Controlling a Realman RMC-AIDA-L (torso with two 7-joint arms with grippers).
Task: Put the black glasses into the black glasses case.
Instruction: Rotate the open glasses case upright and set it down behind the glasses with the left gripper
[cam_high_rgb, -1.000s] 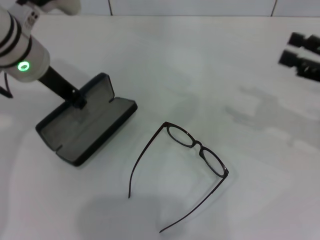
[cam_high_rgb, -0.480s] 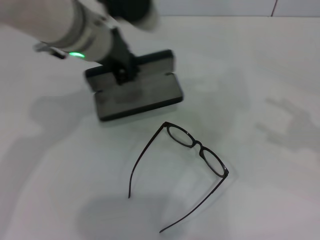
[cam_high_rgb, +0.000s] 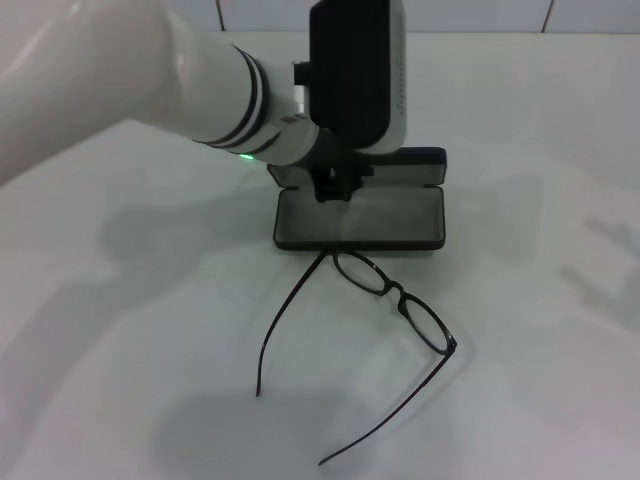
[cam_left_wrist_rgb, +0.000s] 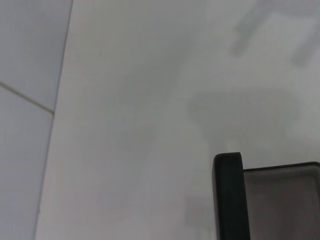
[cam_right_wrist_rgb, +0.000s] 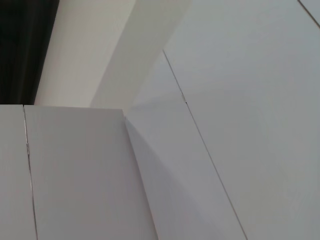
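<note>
Next, my left gripper lets go of the black glasses case on the white table (cam_high_rgb: 346, 202) behind the black glasses.
The black glasses (cam_high_rgb: 392, 291) lie open on the white table in the head view, lenses toward the back, temple arms stretching toward the front edge. The black glasses case (cam_high_rgb: 400, 218) lies open just behind them, grey lining up, lid raised at the back. Its front edge almost touches the glasses' frame. My left gripper (cam_high_rgb: 335, 186) reaches in from the left and is shut on the case's back edge. A corner of the case (cam_left_wrist_rgb: 228, 196) shows in the left wrist view. My right gripper is out of view.
The white table (cam_high_rgb: 540, 350) spreads to the right and front of the glasses. My left forearm (cam_high_rgb: 150, 70) crosses the back left above the table. A tiled wall (cam_right_wrist_rgb: 240, 100) fills the right wrist view.
My left gripper has carried the open case from the left side to just behind the glasses and turned it square to me. The right gripper has left the head view.
</note>
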